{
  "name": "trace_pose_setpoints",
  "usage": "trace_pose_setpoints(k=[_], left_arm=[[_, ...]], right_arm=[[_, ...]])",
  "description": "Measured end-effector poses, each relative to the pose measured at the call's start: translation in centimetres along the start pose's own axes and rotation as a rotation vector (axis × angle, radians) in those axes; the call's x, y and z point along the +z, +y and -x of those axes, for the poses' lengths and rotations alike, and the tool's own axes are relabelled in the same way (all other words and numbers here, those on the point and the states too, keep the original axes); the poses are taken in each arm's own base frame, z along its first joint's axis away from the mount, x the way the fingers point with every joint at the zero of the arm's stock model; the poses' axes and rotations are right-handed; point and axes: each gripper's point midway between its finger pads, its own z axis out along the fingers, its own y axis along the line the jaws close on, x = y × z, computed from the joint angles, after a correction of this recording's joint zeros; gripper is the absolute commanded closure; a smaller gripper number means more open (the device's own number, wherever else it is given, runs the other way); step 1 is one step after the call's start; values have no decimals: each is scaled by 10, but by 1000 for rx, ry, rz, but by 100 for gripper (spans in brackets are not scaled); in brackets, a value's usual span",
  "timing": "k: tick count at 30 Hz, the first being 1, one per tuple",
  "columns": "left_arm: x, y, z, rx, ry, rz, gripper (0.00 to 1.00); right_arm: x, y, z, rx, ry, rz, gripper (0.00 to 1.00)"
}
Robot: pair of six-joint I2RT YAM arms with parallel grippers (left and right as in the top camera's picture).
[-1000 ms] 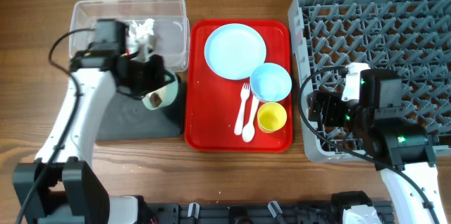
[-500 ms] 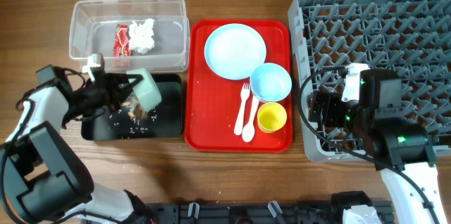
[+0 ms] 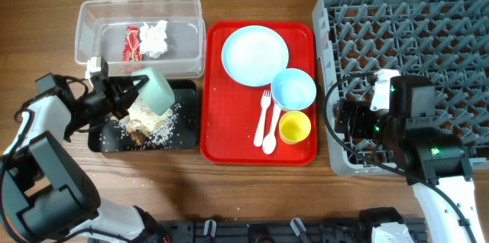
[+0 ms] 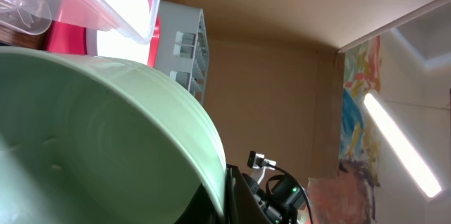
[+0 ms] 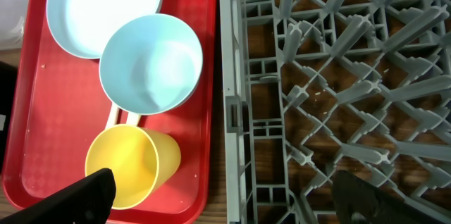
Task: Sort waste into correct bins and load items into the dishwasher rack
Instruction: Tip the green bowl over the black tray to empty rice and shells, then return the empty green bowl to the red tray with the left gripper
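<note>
Next, the left gripper releases the pale green bowl on the red tray (image 3: 234, 115) between the fork and the black tray.
My left gripper (image 3: 126, 94) is shut on the pale green bowl (image 3: 157, 90), held tipped on its side over the black tray (image 3: 183, 137); the bowl fills the lower left of the left wrist view (image 4: 99, 146). Brown-and-white food scraps (image 3: 149, 123) lie heaped in the tray. The red wrapper (image 3: 131, 42) and white tissue (image 3: 155, 38) lie in the clear tub (image 3: 92, 14). The blue plate (image 3: 255, 55), blue bowl (image 3: 293, 89), yellow cup (image 3: 294, 127), fork (image 3: 263, 117) and spoon (image 3: 270, 130) sit on the red tray (image 3: 218, 147). My right gripper (image 5: 225, 196) is open over the grey rack's (image 3: 458, 14) left edge.
The rack's left wall (image 5: 227, 104) runs between the red tray (image 5: 28, 111) and the pegs in the right wrist view, where the yellow cup (image 5: 130, 164) and blue bowl (image 5: 150, 62) lie beyond my left finger. Bare wooden table lies in front of the trays.
The left arm moved the green bowl a little to the left over the black tray and tipped it. Food scraps poured out and now form a heap there. The right arm stayed still.
</note>
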Motion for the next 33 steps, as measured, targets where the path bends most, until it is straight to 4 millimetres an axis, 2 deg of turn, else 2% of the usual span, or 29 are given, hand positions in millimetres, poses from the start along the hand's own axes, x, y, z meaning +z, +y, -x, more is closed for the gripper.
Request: trace_pose_setpoints(k=[7,9,12,16,23,27,30,32,33], left_arm=[[0,2,2,16,-2,12,96],[-1,16,7,45,-15,95,96],[-4,37,10,-44,-41,216,96],[4,12,-1,-30,7,73,96],[23,9,-14,81,77,88,96],[59,6,-47,245,207,223,96],[94,8,-68,466,308,370,96],[124,17,-90,626,389,479,96],[133,24,-96,669,410,522,96]], right_arm=[[0,0,0,0,0,0,0],[0,0,0,0,0,0,0],[0,0,0,0,0,0,0],[0,0,-1,0,3,-1,0],[0,0,-1,0,4,-1,0],[0,0,-1,0,4,-1,0],[0,0,-1,0,3,-1,0],[0,0,-1,0,4,-1,0],[0,0,-1,0,5,-1,0]])
